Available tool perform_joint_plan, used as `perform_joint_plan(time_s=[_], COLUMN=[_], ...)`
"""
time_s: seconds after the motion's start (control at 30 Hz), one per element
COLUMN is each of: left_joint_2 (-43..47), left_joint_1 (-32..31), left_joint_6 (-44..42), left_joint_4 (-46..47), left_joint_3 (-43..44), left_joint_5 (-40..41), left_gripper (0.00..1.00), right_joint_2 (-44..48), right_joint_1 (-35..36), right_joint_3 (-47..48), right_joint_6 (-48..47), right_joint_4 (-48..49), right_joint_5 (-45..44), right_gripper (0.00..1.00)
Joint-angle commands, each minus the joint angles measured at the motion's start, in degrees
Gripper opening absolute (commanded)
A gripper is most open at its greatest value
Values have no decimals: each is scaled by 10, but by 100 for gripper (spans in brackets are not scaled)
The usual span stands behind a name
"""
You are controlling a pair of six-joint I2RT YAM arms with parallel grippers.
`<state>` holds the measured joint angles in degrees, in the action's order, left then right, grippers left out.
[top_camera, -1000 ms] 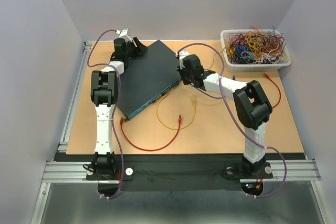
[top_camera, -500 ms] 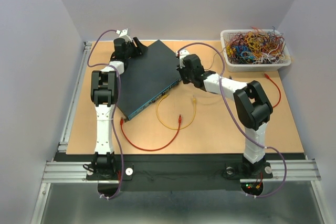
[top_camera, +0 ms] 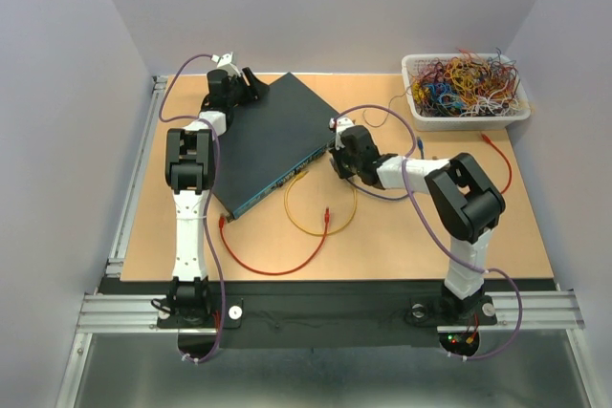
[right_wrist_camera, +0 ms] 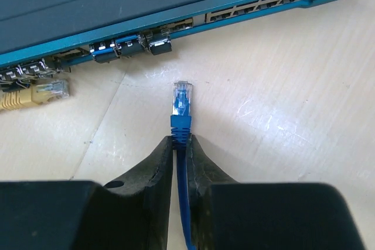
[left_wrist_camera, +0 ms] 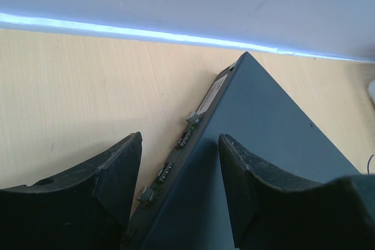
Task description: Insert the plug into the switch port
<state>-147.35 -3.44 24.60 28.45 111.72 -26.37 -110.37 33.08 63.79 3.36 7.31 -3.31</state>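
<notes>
Next, I open my right gripper, which pinches just the rear end of the blue plug's boot, and grip the boot close behind the plug's clear front (right_wrist_camera: 181, 121).
The dark teal switch (top_camera: 268, 136) lies at an angle on the table. Its narrow front face carries a row of switch ports (right_wrist_camera: 258, 3), with transceiver modules (right_wrist_camera: 117, 48) sitting in sockets further left. My right gripper (right_wrist_camera: 180, 140) is shut on the ribbed boot of a blue cable. The blue plug (right_wrist_camera: 182, 99) sticks out ahead of the gripper, pointing at the front face but a short way off it. In the top view this gripper (top_camera: 337, 161) hangs just in front of the switch. My left gripper (left_wrist_camera: 179, 144) stands open astride the switch's back edge.
A loose yellow plug (right_wrist_camera: 50, 90) lies against the front face at the left. Its yellow cable (top_camera: 298, 225) loops on the table beside a long red cable (top_camera: 273, 271). A white basket (top_camera: 469, 119) of coloured wires stands at the back right.
My right gripper has moved with the blue plug from the switch's right corner toward the near side, in front of the port face. The left arm has not moved.
</notes>
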Motion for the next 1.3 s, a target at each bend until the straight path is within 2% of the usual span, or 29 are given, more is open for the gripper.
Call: perform_joint_plan(time_s=[0.0, 0.1, 0.13, 0.2, 0.37, 0.63, 0.87, 1.03, 1.1, 1.27], left_joint_2=[7, 8, 8, 8, 7, 7, 7, 7, 7, 6], left_joint_1=[-46, -46, -46, -46, -45, -46, -46, -45, -45, -45], left_joint_6=[34, 34, 34, 33, 34, 33, 34, 34, 34, 34], left_joint_4=[-76, -74, -74, -74, -72, -72, -71, -72, -72, -72], left_joint_3=[-8, -10, -9, -10, -10, -9, -10, -8, -9, -7], left_joint_5=[-69, -70, -71, -72, -76, -76, -76, -77, -77, -77], left_gripper=[64, 64, 64, 65, 65, 64, 65, 64, 64, 64], right_joint_2=[14, 15, 14, 16, 19, 8, -1, -6, -8, -9], right_joint_1=[4, 5, 4, 4, 4, 4, 4, 4, 4, 5], right_joint_3=[-25, -38, -38, -36, -19, 2, 16, 27, 32, 32], right_joint_6=[39, 46, 46, 46, 44, 29, 29, 31, 31, 31], right_joint_4=[23, 22, 20, 13, 2, -7, -9, -9, -9, -10], right_joint_5=[25, 27, 23, 14, 12, -30, -19, -8, -6, -5], right_gripper=[1, 14, 25, 38, 45, 45, 40, 39, 36, 21])
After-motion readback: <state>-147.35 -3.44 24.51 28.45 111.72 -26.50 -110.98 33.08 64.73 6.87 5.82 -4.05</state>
